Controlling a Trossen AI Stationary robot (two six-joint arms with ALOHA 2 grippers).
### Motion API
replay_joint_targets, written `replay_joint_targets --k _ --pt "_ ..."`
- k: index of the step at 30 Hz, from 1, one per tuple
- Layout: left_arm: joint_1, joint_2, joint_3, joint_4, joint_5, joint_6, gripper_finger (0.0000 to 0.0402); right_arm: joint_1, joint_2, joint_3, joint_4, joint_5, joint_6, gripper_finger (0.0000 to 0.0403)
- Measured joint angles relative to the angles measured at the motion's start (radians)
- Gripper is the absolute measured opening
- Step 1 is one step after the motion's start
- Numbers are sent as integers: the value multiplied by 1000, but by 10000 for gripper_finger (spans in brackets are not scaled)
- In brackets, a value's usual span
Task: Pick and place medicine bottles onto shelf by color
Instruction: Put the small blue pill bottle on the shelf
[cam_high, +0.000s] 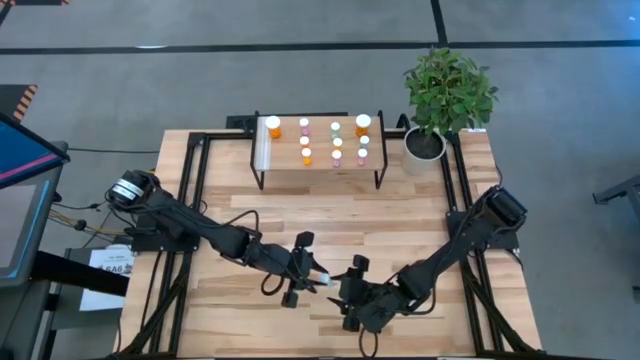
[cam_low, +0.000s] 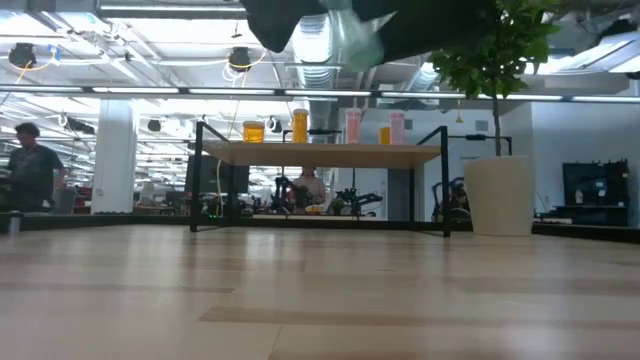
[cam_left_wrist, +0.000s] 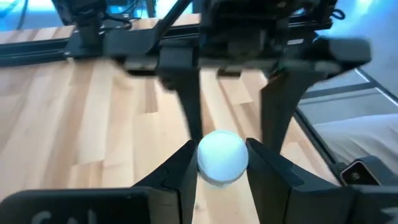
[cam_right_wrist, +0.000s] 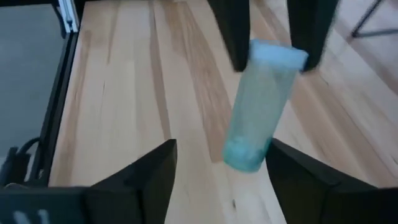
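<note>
The robot's left gripper will lose its hold on the pale green medicine bottle, which will slip from between the fingertips and drop onto the tabletop (cam_high: 267, 277).
My left gripper (cam_high: 313, 272) is at the table's near middle, shut on a pale green medicine bottle (cam_right_wrist: 258, 106) with a white cap (cam_left_wrist: 222, 155). My right gripper (cam_right_wrist: 221, 177) faces it from the right, open. Its two fingers stand on either side of the bottle's bottom end (cam_right_wrist: 245, 155), and I cannot tell whether they touch it. The bottle shows high above the table in the low view (cam_low: 357, 40). The shelf (cam_high: 320, 148) stands at the far middle on its black legs. Several orange, pink and green bottles stand on it. My left gripper pinches the bottle's white cap (cam_left_wrist: 222, 155) between its two fingers (cam_left_wrist: 180, 168). The fingers come roughly level from the table's left. The bottle sticks out beyond them toward my right gripper, body tilted and lifted clear of the table.
A potted green plant in a white pot (cam_high: 425, 145) stands just right of the shelf. Black frame rails (cam_high: 195, 200) run along the table's left and right sides. Bare wood (cam_high: 330, 215) lies between the grippers and the shelf. A person (cam_low: 35, 165) is in the room behind.
</note>
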Motion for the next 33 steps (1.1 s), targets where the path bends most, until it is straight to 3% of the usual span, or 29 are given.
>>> replay_joint_targets --k 9,15,19,27,33 --pt "68 -99 -2 -118 -148 -12 101 49 -82 3 -153 51 120 261" --pt "98 -166 -2 -199 -109 -87 102 63 -80 2 -181 80 137 261" --pt "61 -172 -2 -255 -92 -109 102 63 -78 2 -219 81 171 260" --pt "-16 -172 -2 -404 -159 -176 102 62 -78 2 -222 83 177 260" --pt "-74 -172 -2 -572 -162 -306 103 62 -77 2 -233 86 174 260"
